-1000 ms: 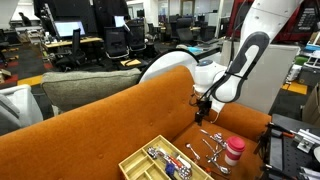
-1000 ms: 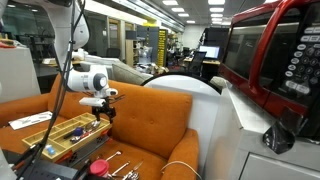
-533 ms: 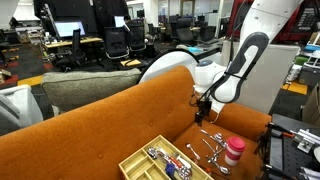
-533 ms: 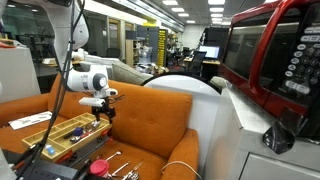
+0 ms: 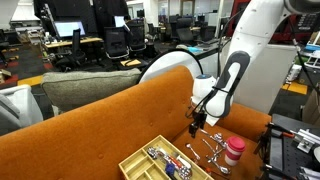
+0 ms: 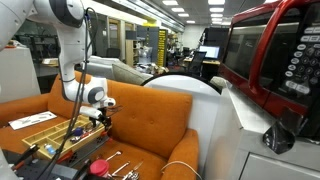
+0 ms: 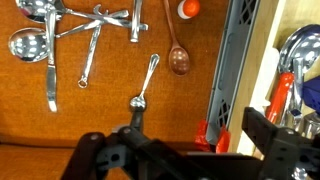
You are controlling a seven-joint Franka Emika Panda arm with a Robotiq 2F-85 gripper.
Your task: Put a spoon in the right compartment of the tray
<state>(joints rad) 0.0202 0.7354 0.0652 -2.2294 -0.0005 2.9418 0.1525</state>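
Next, the gripper moves to the middle of the small metal spoon's handle (image 5: 191,149) (image 7: 146,83), beside the brown spoon, and closes there.
Several metal spoons and a wrench (image 7: 90,45) lie loose on the orange sofa seat. A small spoon (image 7: 146,84) and a brown spoon (image 7: 179,55) lie nearest the pale yellow wooden tray (image 7: 263,55). The tray runs along the right edge of the wrist view and holds utensils. It also shows in both exterior views (image 5: 140,160) (image 6: 45,133). The loose cutlery (image 5: 211,148) lies between the tray and a red-and-white cup (image 5: 233,151). My gripper (image 7: 185,150) (image 5: 197,124) is open and empty. It hangs well above the seat by the tray's edge (image 6: 97,119).
The sofa backrest (image 5: 110,115) rises close behind the arm. A red piece (image 7: 205,134) sits by the tray's grey wall (image 7: 228,70). A red microwave (image 6: 275,60) stands close to one camera. Office desks and chairs (image 5: 90,40) fill the background.
The arm has swung down and the gripper has dropped closer to the seat, toward the tray and the loose cutlery. The cutlery, tray and cup have not moved.
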